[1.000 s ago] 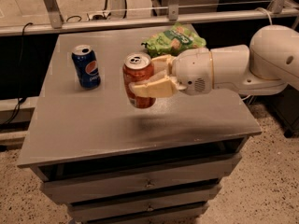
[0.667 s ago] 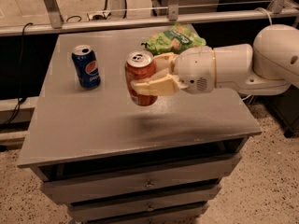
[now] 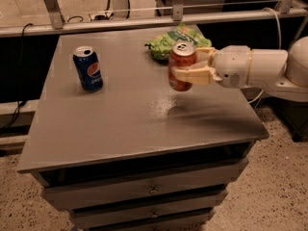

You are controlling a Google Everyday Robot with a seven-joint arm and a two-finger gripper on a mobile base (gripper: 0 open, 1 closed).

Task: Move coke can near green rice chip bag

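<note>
I should use my gripper to set the coke can, still upright in the air, down on the grey table (image 3: 199, 65) beside the green rice chip bag, on the same side as my arm.
The coke can (image 3: 180, 64), orange-red with a silver top, is held upright in the air above the grey table (image 3: 120, 124). My gripper (image 3: 188, 72) reaches in from the right on a white arm and is shut on the can, its cream fingers (image 3: 192, 75) wrapped round the can's middle. The green rice chip bag (image 3: 169, 39) lies at the table's back edge, just behind the can and partly hidden by it. The can's shadow falls on the tabletop below.
A blue can (image 3: 88, 68) with a round red-white-blue logo stands upright at the table's back left. The table has drawers (image 3: 151, 189) in its front. A metal rail (image 3: 144, 20) runs behind the table.
My gripper has carried the coke can to the right and toward the back, closer to the green bag. The blue can has not moved.
</note>
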